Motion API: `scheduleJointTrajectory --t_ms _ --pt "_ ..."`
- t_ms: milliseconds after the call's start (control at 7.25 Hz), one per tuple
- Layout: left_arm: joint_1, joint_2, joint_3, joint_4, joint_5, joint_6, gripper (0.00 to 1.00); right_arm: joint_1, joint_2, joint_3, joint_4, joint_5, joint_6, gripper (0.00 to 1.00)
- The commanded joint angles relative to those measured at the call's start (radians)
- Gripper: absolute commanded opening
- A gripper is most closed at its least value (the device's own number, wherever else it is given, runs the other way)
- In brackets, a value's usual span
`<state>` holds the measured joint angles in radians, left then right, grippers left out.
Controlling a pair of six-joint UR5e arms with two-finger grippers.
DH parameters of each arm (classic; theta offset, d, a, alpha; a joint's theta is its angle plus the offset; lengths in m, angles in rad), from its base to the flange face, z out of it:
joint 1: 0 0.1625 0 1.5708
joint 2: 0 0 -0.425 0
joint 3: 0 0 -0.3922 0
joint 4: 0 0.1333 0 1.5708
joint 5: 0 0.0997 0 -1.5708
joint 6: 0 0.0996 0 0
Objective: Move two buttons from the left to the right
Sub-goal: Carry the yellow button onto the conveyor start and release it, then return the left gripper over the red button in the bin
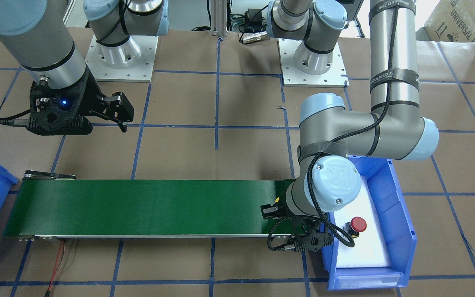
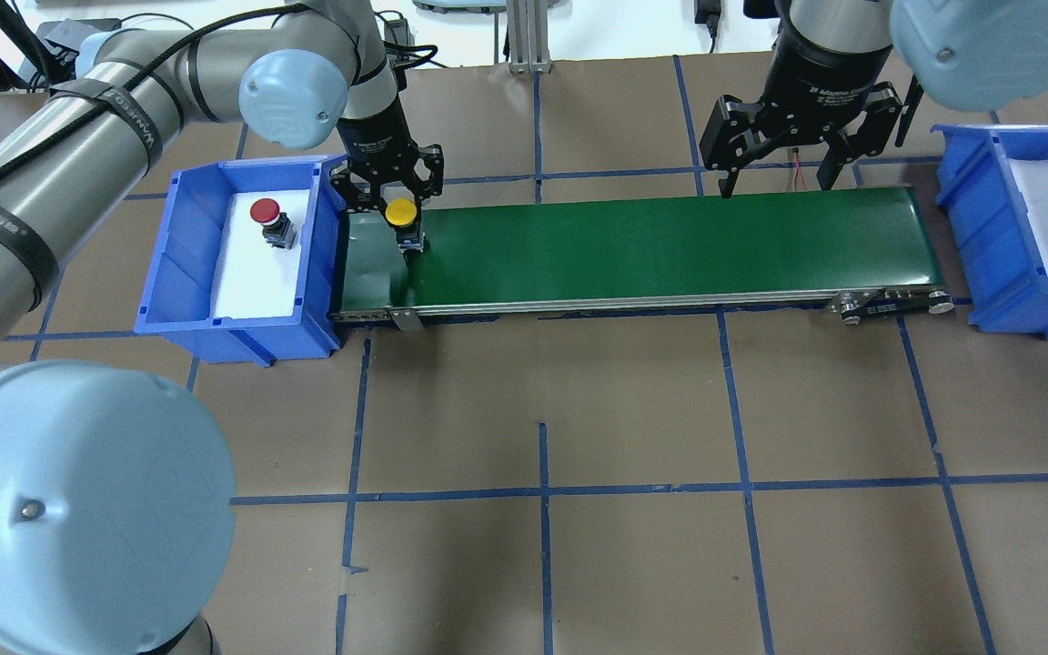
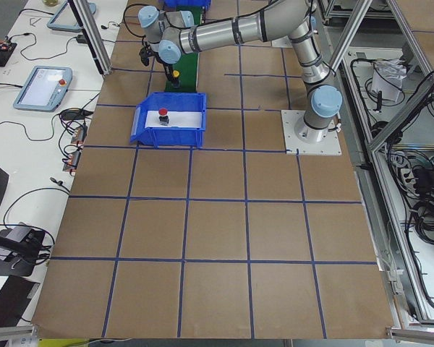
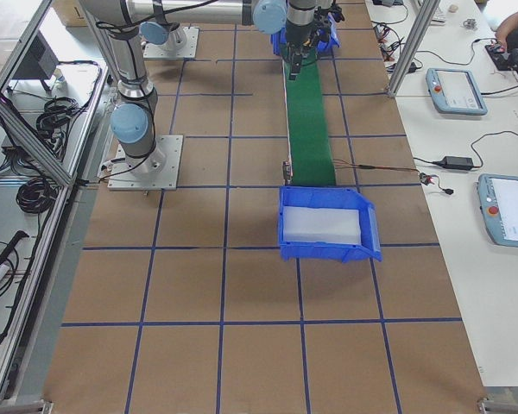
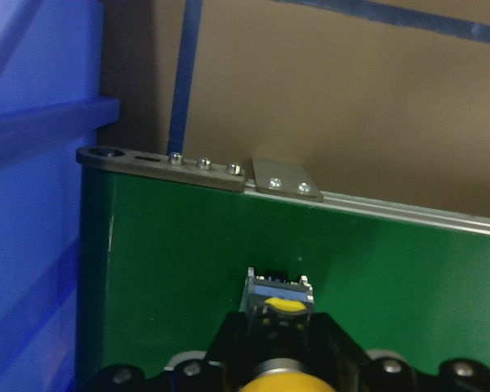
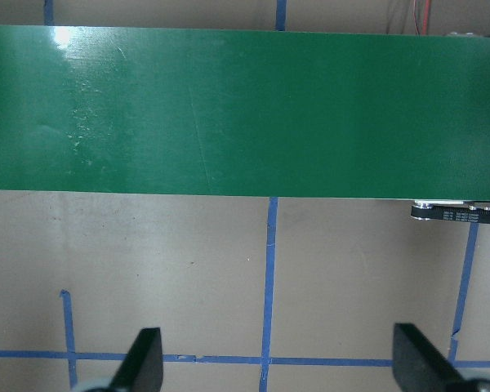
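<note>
The red button is on the white foam. Next, my left gripper goes there and closes on the sides of its round top (image 1: pixel 358 224).
The yellow button (image 2: pixel 400 212) stands upright between the fingers of my left gripper (image 2: pixel 397 196) at the left end of the green conveyor belt (image 2: pixel 651 255). The gripper is shut on it. In the left wrist view the button's grey base (image 5: pixel 279 292) is at or just above the belt; I cannot tell whether it touches. The red button (image 2: pixel 265 215) stands on white foam in the left blue bin (image 2: pixel 180 264), and also shows in the front view (image 1: pixel 358 225). My right gripper (image 2: pixel 774 173) is open and empty, high above the near edge of the belt's right part.
A second blue bin (image 2: pixel 988 264) with white foam stands past the belt's right end. The belt's metal frame and roller (image 5: pixel 159 159) sit close beside the left bin's wall. Brown table with blue tape lines lies all around.
</note>
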<state>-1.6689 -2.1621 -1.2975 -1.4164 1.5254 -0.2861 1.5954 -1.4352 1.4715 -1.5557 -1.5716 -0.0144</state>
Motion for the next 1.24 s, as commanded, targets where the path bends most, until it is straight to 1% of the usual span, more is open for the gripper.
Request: scheduleJointTrajectory --t_ms 0,138,414,552,690,828,966,1103 --pt "-0.011 0.004 0.000 0.001 0.010 -0.010 0.98 0.001 0.001 0.000 0.000 0.001 0.001 1.00" --pt "-0.012 0.010 0.001 0.001 0.007 -0.010 1.00 0.000 0.001 0.001 -0.001 -0.001 0.001 1.00" --pt "0.004 0.050 0.020 -0.003 0.007 -0.004 1.00 0.000 -0.001 0.001 0.000 -0.004 -0.001 1.00" --pt "0.049 0.065 0.029 -0.018 0.033 0.022 1.00 0.005 0.002 0.001 -0.001 0.004 0.002 1.00" --pt "0.119 0.070 0.041 -0.016 0.027 0.074 1.00 0.005 -0.001 0.001 -0.001 -0.001 0.002 1.00" --pt "0.188 0.076 0.050 -0.015 0.035 0.203 1.00 0.003 0.002 0.001 -0.001 -0.001 0.001 1.00" --pt "0.258 0.076 0.034 -0.007 0.030 0.311 1.00 0.003 0.002 0.001 -0.001 -0.002 0.001 1.00" --pt "0.297 0.059 0.027 -0.001 0.029 0.411 1.00 0.003 0.001 0.001 -0.001 -0.002 0.001 1.00"
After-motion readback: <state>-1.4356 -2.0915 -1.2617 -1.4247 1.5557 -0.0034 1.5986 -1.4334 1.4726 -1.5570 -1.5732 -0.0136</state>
